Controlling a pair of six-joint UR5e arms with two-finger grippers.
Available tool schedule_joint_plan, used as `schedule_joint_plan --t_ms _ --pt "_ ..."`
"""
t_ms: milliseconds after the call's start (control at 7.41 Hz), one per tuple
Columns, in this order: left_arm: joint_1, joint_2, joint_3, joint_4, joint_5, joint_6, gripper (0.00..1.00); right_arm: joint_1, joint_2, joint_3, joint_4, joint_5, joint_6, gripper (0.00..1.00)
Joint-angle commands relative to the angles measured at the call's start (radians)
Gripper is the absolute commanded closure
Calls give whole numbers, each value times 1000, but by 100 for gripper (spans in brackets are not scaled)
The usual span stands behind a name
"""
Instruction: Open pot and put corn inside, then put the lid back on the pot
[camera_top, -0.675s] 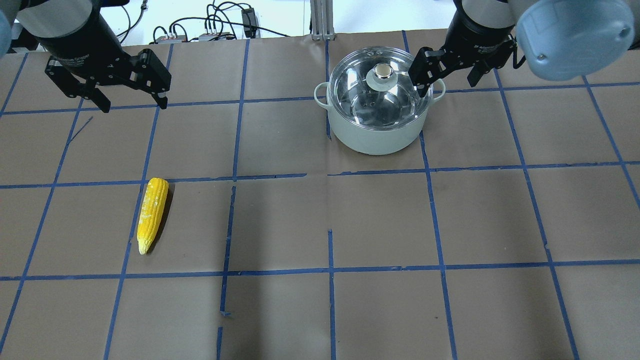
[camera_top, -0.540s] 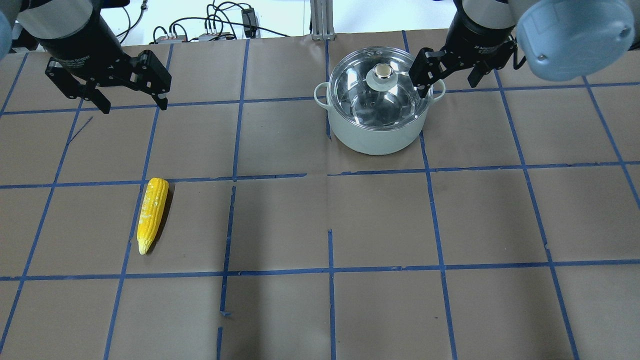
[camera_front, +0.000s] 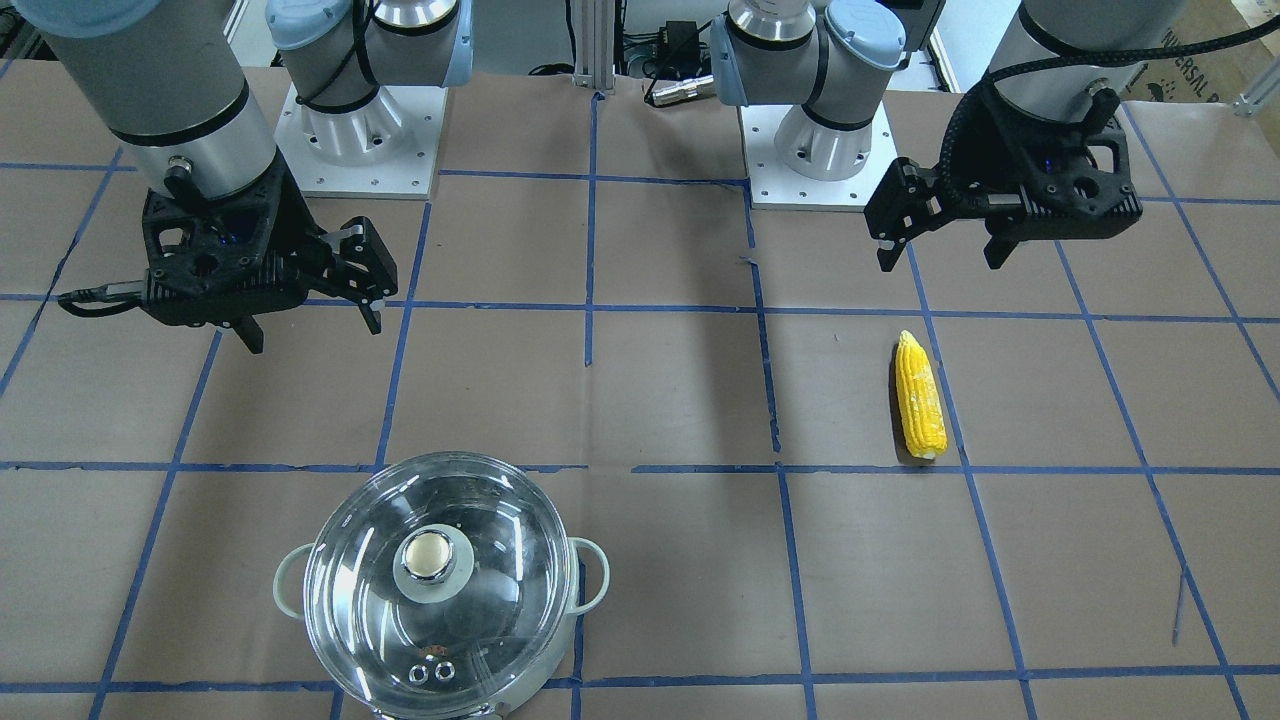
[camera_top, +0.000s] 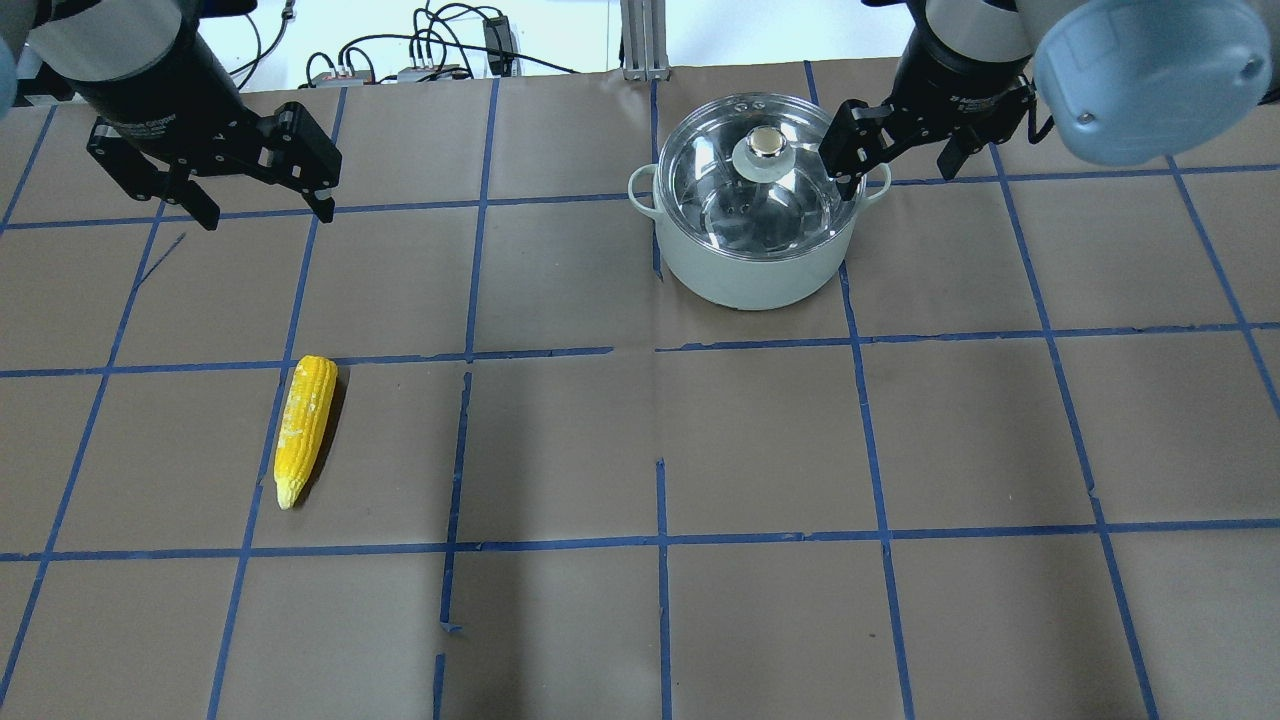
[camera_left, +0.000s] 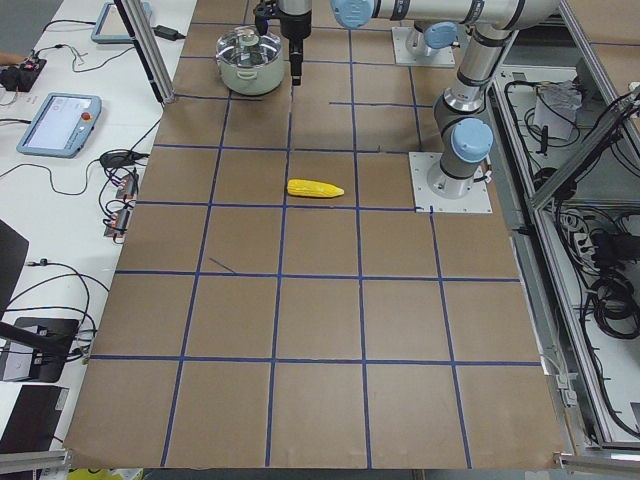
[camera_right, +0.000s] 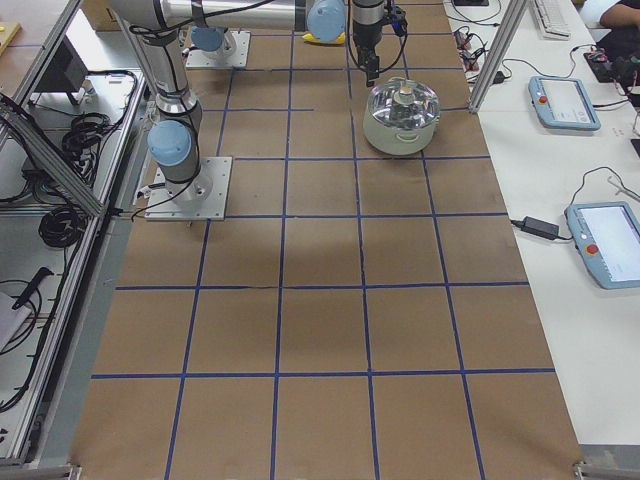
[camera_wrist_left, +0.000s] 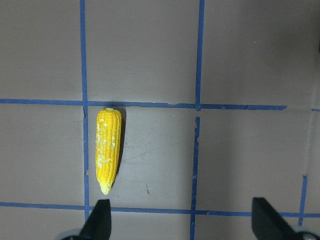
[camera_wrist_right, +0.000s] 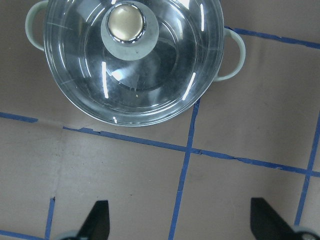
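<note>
I will next move my right gripper to the glass lid's knob (camera_front: 427, 556) (camera_wrist_right: 126, 23) and close it there, because the pot must be opened for the corn.
The pot (camera_top: 745, 270) stands at the far right of centre with the glass lid (camera_top: 720, 180) on it, its knob (camera_top: 765, 143) up; it also shows in the front view (camera_front: 592, 572) and right wrist view (camera_wrist_right: 235, 50). The yellow corn (camera_top: 304, 428) lies on the paper at the left, also in the front view (camera_front: 920, 396) and left wrist view (camera_wrist_left: 108, 150). My left gripper (camera_top: 268, 212) is open and empty, hovering beyond the corn. My right gripper (camera_top: 900, 170) is open and empty, raised beside the pot's right rim, apart from the lid.
Brown paper with a blue tape grid covers the table (camera_top: 660, 450). Cables and boxes lie beyond the far edge (camera_top: 420, 60). The arm bases (camera_front: 360, 130) stand on white plates at the robot's side.
Both grippers have shifted only very slightly and stay open. The corn, pot and lid have not moved.
</note>
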Motion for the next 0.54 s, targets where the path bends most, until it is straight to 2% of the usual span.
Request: schedule_joint_plan --t_ms 0,405 --pt "-1 2 -1 0 1 0 0 26 104 -105 4 1 35 0" --pt "-1 4 -2 0 1 0 0 117 305 -280 -10 -4 79 2"
